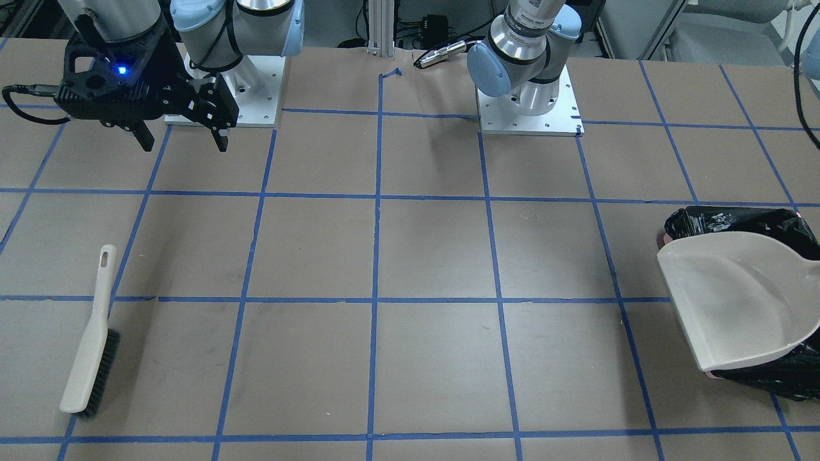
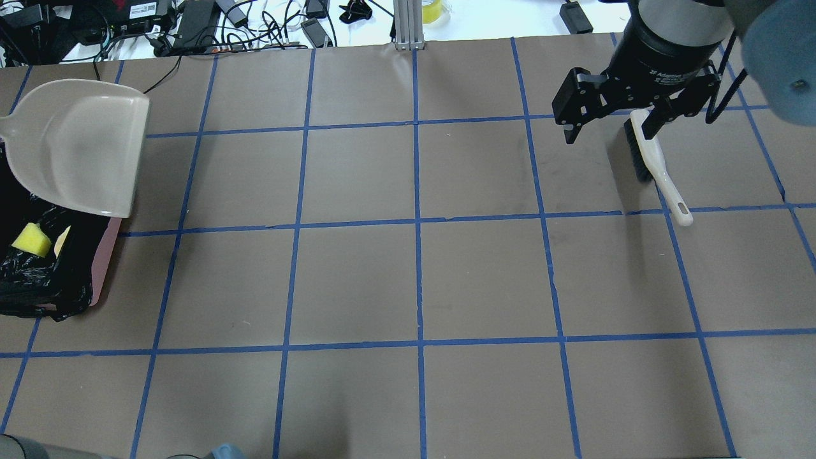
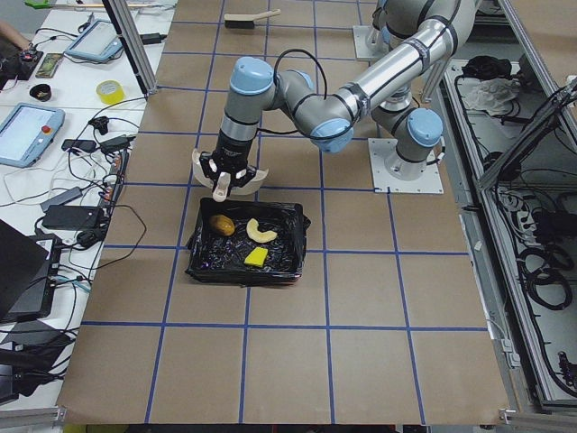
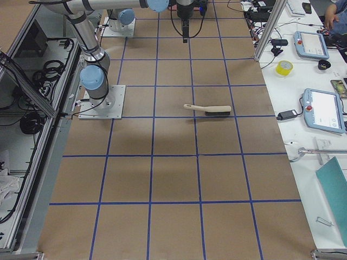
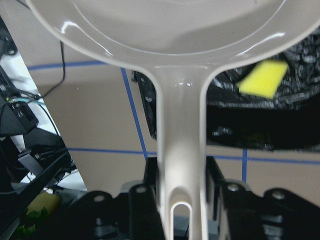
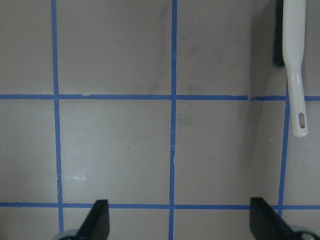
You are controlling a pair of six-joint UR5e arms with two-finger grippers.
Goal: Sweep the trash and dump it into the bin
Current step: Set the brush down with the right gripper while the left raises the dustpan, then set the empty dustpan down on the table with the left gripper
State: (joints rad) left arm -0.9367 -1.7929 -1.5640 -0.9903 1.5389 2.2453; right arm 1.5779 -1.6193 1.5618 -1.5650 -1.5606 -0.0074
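I should set the beige dustpan down with my left gripper and let go of it on the bare table (image 1: 513, 365) between the brush and the pink bin, closer to the bin.
The pink bin (image 2: 107, 255), lined with a black bag (image 3: 287, 236), stands at the table's left end. Inside it lie the golden potato lump (image 3: 222, 225), the tan croissant piece (image 3: 261, 233) and the yellow wedge (image 3: 256, 258), which also shows in the overhead view (image 2: 30, 239). My left gripper (image 5: 182, 205) is shut on the handle of the beige dustpan (image 2: 76, 146) and holds it over the bin's far edge. The pan looks empty. My right gripper (image 2: 609, 131) is open and empty, above the table beside the brush (image 2: 656, 169).
The white-handled brush (image 1: 90, 339) lies flat on the table at the robot's right. Blue tape lines grid the brown table (image 2: 414, 280). Cables and devices lie beyond the far edge (image 2: 191, 19). The arm bases (image 1: 525, 96) stand at the robot's side.
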